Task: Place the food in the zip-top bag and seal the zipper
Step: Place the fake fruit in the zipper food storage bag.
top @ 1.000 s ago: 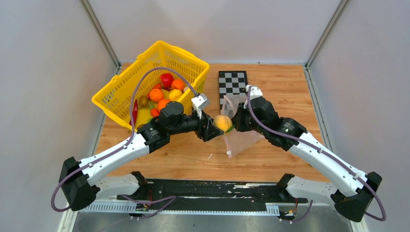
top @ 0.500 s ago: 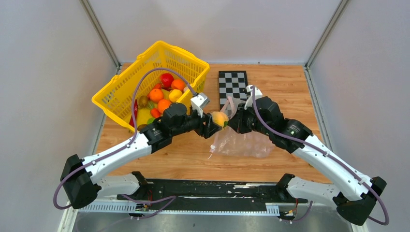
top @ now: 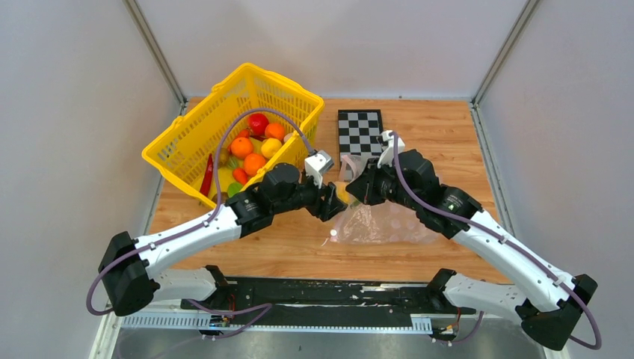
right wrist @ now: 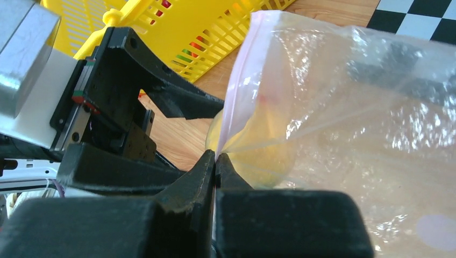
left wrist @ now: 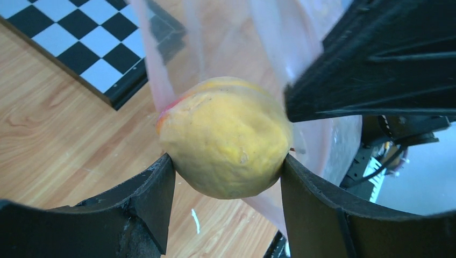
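Next, I release the yellow-orange fruit with my left gripper, as it sits shallow at the bag's opening, then pinch the opening's free edge [left wrist: 270, 211] and help lift the bag.
My left gripper [left wrist: 227, 161] is shut on a yellow-orange toy fruit [left wrist: 226, 140], one piece of the food, gripped at both sides. The fruit sits at the mouth of the zip-top bag [left wrist: 226, 43], with clear pinkish film behind and around it. My right gripper [right wrist: 215, 157] is shut on the bag's mouth edge, pinching the pink zipper strip [right wrist: 236, 80] and holding it up. Through the film the fruit [right wrist: 263, 150] shows just beyond my right fingertips. From above, the two grippers meet at mid-table [top: 345, 196], and the bag [top: 389, 223] lies spread to the right.
A yellow plastic basket [top: 224, 112] at the back left holds more food [top: 250, 149]: several orange, red and yellow pieces. A checkerboard [top: 359, 129] lies at the back centre, just behind the grippers. Grey walls close in the table's sides and back.
My left gripper has carried the fruit rightward into the bag's mouth. The bag, bunched and hanging a second ago, now lies spread over the table with its mouth held up.
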